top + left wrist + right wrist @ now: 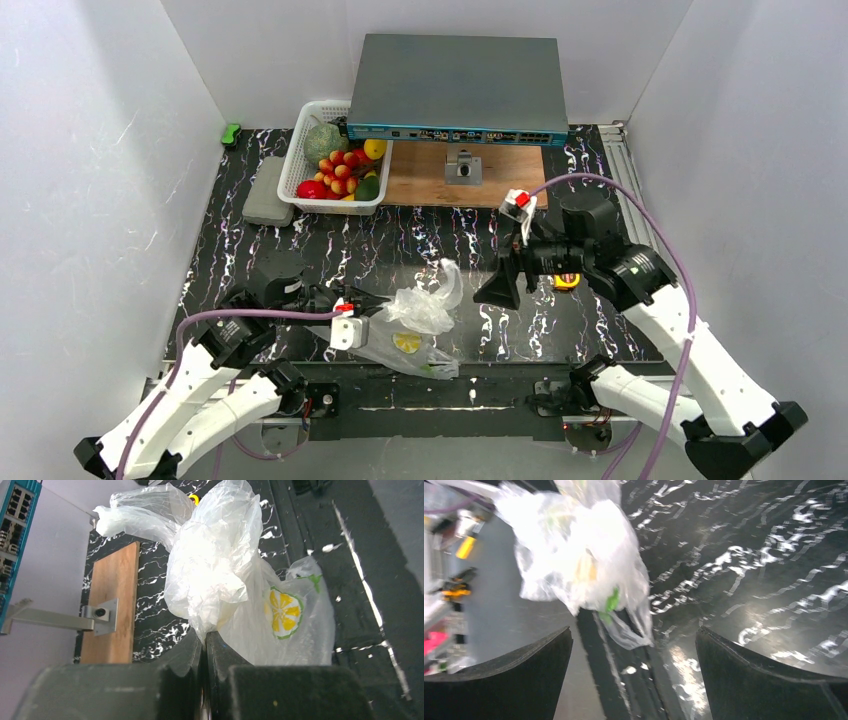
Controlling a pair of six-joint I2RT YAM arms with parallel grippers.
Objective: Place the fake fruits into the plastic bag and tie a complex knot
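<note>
The plastic bag is bunched up at my left gripper, so my right gripper will take its loose end (452, 275) and spread the bag out before the fruits go in.
The clear plastic bag (420, 325) with a lemon-slice print lies crumpled near the table's front edge. My left gripper (372, 300) is shut on a bunched fold of the bag (220, 580), its fingers (222, 652) pressed together on the plastic. My right gripper (498, 285) is open and empty, hovering just right of the bag; in the right wrist view the bag (579, 555) lies ahead between the spread fingers (744, 675). The fake fruits (342, 172), red, orange, yellow and green pieces, sit in the white lattice basket (300, 165) at the back left.
A grey network switch (458, 88) stands at the back over a wooden board (420, 175) with a metal bracket (463, 167). A grey block (267, 192) lies left of the basket. A yellow tape measure (566, 282) sits under the right arm. White walls enclose the table.
</note>
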